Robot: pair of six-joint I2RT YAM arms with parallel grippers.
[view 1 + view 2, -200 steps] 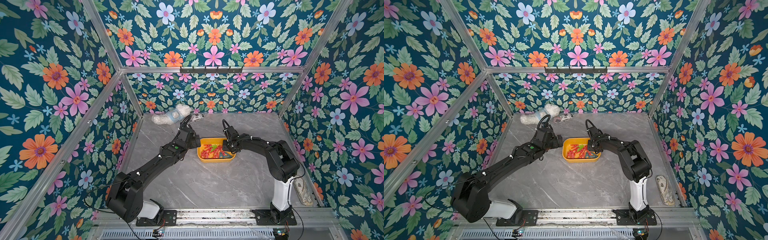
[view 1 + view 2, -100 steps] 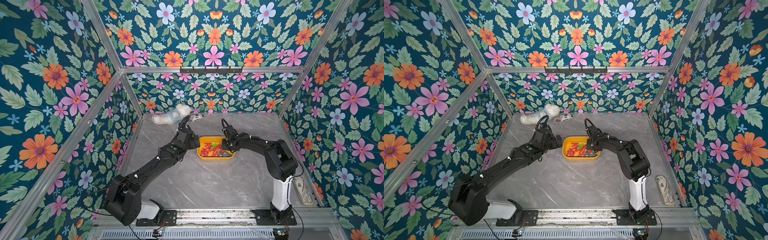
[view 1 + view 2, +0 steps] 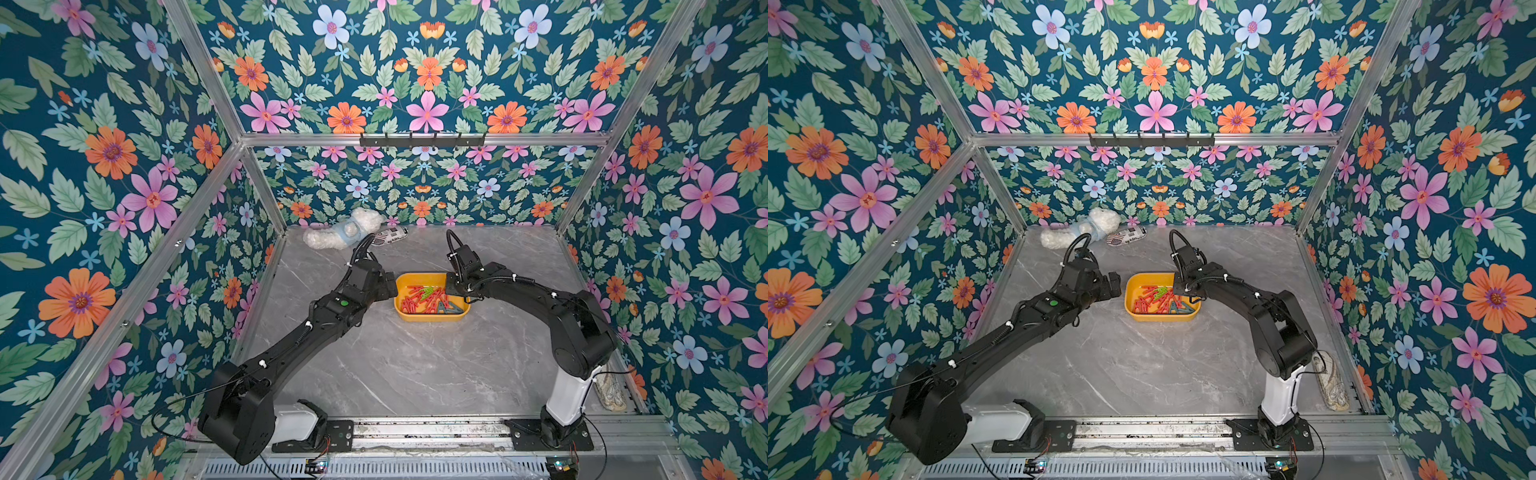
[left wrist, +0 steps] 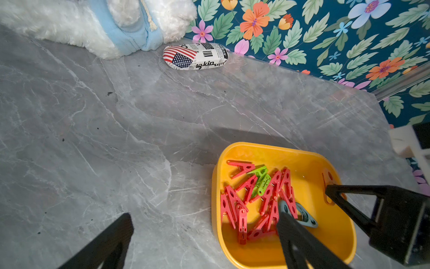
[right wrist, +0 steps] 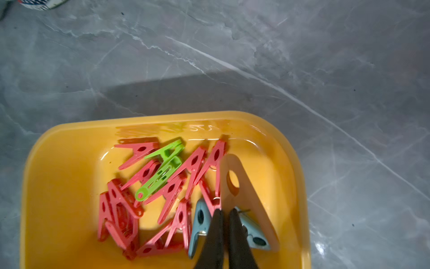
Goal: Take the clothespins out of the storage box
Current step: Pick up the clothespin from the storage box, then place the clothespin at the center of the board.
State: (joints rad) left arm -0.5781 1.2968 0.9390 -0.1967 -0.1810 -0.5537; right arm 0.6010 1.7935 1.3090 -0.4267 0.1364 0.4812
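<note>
My right gripper is going to the yellow storage box's front. It will set the orange clothespin down on the bare grey table (image 3: 454,350) just in front of that box.
The yellow storage box (image 3: 432,318) (image 3: 1158,319) stands mid-table in both top views. Several clothespins (image 5: 176,177) lie in it, mostly red, with some green and blue. My right gripper (image 5: 224,210) (image 3: 451,291) reaches down into the box's right end. It is shut on an orange clothespin, held between the fingers. My left gripper (image 4: 204,216) (image 3: 390,282) stands wide open across the box's left wall, one finger (image 4: 297,237) over the clothespins (image 4: 260,200), the other over the table.
A white and blue plush toy (image 3: 345,235) and a flag-printed glasses case (image 4: 195,57) lie at the back left by the wall. A patterned cloth item (image 3: 609,395) lies at the table's front right edge. Floral walls close three sides.
My right gripper's fingers have drawn together inside the box. The left arm has edged slightly towards the front left. The box has shifted slightly towards the back.
</note>
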